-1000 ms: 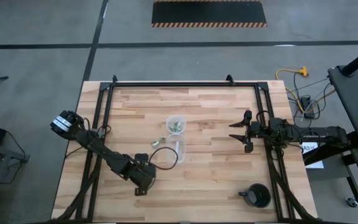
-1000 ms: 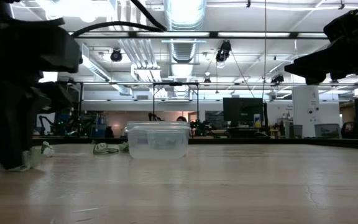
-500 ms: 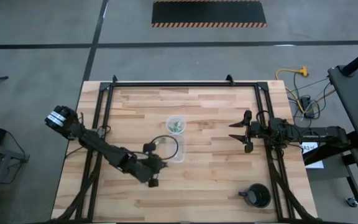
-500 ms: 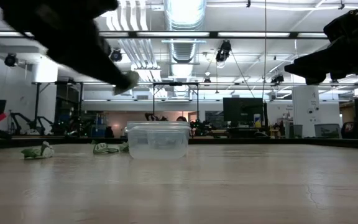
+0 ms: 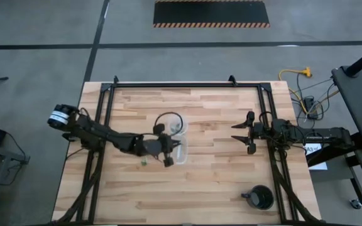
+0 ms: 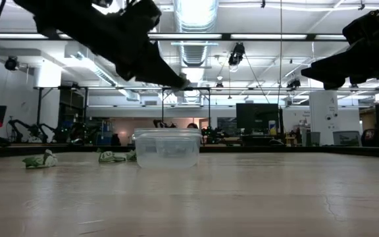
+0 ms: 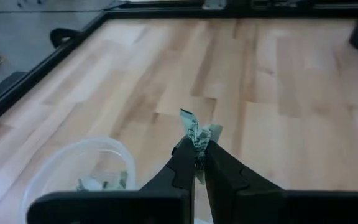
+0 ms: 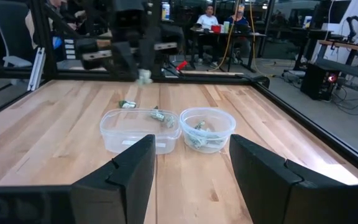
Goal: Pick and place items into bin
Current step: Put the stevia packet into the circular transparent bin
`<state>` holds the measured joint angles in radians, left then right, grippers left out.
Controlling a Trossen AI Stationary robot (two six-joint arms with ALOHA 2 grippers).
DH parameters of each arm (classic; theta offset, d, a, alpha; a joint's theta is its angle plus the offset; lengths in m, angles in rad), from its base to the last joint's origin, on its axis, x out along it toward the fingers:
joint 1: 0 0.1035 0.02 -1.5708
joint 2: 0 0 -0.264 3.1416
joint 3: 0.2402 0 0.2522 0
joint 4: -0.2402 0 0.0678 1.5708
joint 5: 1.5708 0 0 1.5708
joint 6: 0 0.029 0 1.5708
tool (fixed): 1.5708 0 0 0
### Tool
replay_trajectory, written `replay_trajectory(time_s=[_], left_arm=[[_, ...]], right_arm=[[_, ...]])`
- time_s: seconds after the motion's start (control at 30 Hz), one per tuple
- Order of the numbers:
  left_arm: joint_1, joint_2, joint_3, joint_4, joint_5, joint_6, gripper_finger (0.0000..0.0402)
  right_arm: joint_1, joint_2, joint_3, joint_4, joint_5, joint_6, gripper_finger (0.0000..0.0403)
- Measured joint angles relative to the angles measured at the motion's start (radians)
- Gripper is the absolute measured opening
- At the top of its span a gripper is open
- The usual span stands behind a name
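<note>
My left gripper will let go of the crumpled green-and-whitish item on the bits inside the round clear bin (image 5: pixel 179 129) (image 7: pixel 99 183).
My left gripper (image 5: pixel 170 158) is raised above the table's middle, shut on one pale green-and-whitish item (image 7: pixel 197 132), also seen in the low view (image 6: pixel 185 83). It hovers at the clear rectangular container (image 5: pixel 180 151), just near of the round clear bin (image 5: pixel 178 125). The bin (image 7: pixel 79 175) stands on the table with several bits inside. More items lie on the wood (image 5: pixel 144 162), (image 6: pixel 39 159), (image 6: pixel 114 157). My right gripper (image 5: pixel 234 132) waits open by the right rail, its fingers level. My left gripper pinches the small item between its two fingertips (image 7: pixel 185 155); the bit's crumpled end (image 7: pixel 191 121) sticks out past them. The fingers slant a little downward toward the table's right side. The item is lifted clear of the table.
A black round cup with a handle (image 5: pixel 259 198) stands at the near right corner. Black frame rails (image 5: pixel 102 125) run along the table's left, far and right sides. People sit at desks (image 8: pixel 219 18) beyond the table's left side.
My left gripper has come up from the table's near left part with one item between its shut fingers. It has swung toward the far edge and the right, over to the containers, and tipped from pointing down to nearly level. The other items stayed on the table.
</note>
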<state>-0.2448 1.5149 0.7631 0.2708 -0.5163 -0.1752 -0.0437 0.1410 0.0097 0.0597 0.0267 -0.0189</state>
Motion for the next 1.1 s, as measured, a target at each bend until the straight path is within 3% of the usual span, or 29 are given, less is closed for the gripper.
replay_trajectory(time_s=[0.4, 0.63, 1.1], left_arm=[[0.167, -0.01, -0.296, 0.584, 0.014, 0.02, 0.0001], [0.228, -0.008, -0.343, 0.668, 0.015, -0.05, 0.0001], [0.274, 0.102, -0.306, 0.704, 0.023, -0.069, 0.0]], right_arm=[[0.0, 0.0, 0.0, 0.0, 0.0, 0.0, 0.0196], [0.0, 0.0, 0.0, 0.0, 0.001, 0.0, 0.0196], [0.0, 0.0, 0.0, 0.0, 0.001, 0.0, 0.0196]])
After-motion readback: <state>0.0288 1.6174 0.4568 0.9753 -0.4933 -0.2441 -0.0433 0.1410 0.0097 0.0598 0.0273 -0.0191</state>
